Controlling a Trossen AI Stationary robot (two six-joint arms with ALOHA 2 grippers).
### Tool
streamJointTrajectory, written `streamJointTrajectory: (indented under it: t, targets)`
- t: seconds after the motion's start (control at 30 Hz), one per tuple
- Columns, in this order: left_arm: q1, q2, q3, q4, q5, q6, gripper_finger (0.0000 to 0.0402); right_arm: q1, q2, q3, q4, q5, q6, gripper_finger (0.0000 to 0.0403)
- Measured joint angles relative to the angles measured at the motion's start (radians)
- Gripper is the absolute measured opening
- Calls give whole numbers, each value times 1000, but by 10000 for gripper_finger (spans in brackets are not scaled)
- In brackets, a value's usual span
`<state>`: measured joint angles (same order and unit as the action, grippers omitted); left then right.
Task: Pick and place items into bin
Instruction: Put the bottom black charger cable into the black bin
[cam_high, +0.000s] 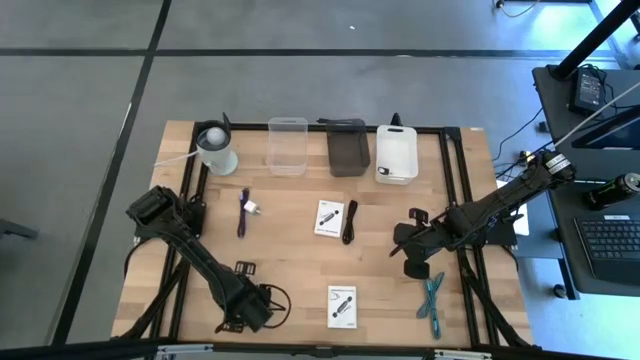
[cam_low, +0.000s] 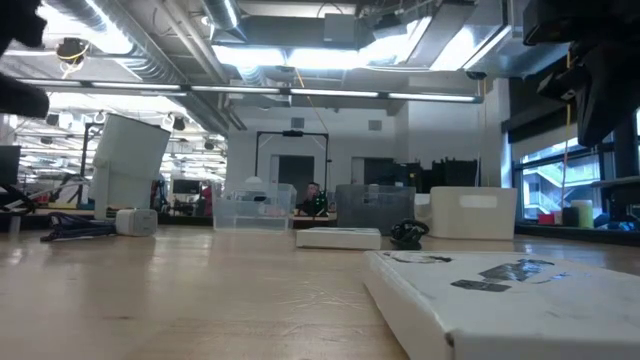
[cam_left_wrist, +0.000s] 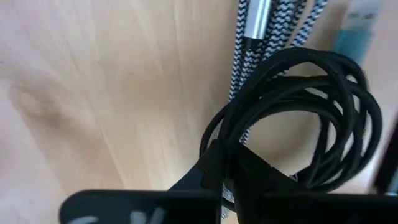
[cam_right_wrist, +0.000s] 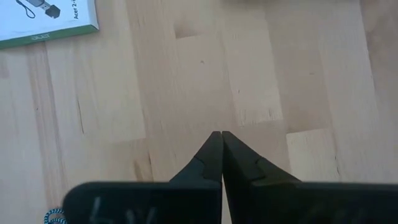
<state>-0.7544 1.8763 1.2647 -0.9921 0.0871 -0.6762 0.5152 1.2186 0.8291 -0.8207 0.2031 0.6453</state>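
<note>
Next, I release the black cable coil from my left gripper inside the dark bin (cam_high: 347, 141), over toward the far end of the bin.
My left gripper (cam_high: 258, 306) is low at the table's near left and shut at the black cable coil (cam_high: 276, 303), which fills the left wrist view (cam_left_wrist: 323, 118). My right gripper (cam_high: 414, 266) is shut over bare wood right of centre (cam_right_wrist: 222, 134) and touches nothing. One white box (cam_high: 330, 217) lies at mid-table with a bundled black cable (cam_high: 350, 222) beside it. A second box (cam_high: 342, 305) lies near the front edge. The teal cable (cam_high: 432, 306) lies flat in front of my right gripper. The purple cable (cam_high: 243, 212) lies left of centre. My left gripper has the black cable coil pinched between its two shut fingers (cam_left_wrist: 239, 177), on the bunched strands at the near side of the loop (cam_left_wrist: 214, 140). The rest of the loop spreads out beyond the fingertips, close over the wood. Whether it is lifted clear does not show.
Three bins stand in a row at the far edge: clear (cam_high: 287, 145), dark (cam_high: 347, 148), white (cam_high: 396, 153). A white cylinder (cam_high: 215, 148) stands left of them. A black-and-white braided cable (cam_left_wrist: 261, 37) lies under the coil. Bare wood lies between the two arms.
</note>
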Motion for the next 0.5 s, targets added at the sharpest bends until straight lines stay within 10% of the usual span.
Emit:
streamJointTrajectory:
  t: [0.5]
  targets:
    - [177, -246, 181, -178, -202, -91, 4, -1, 0, 0, 11, 75, 26, 3]
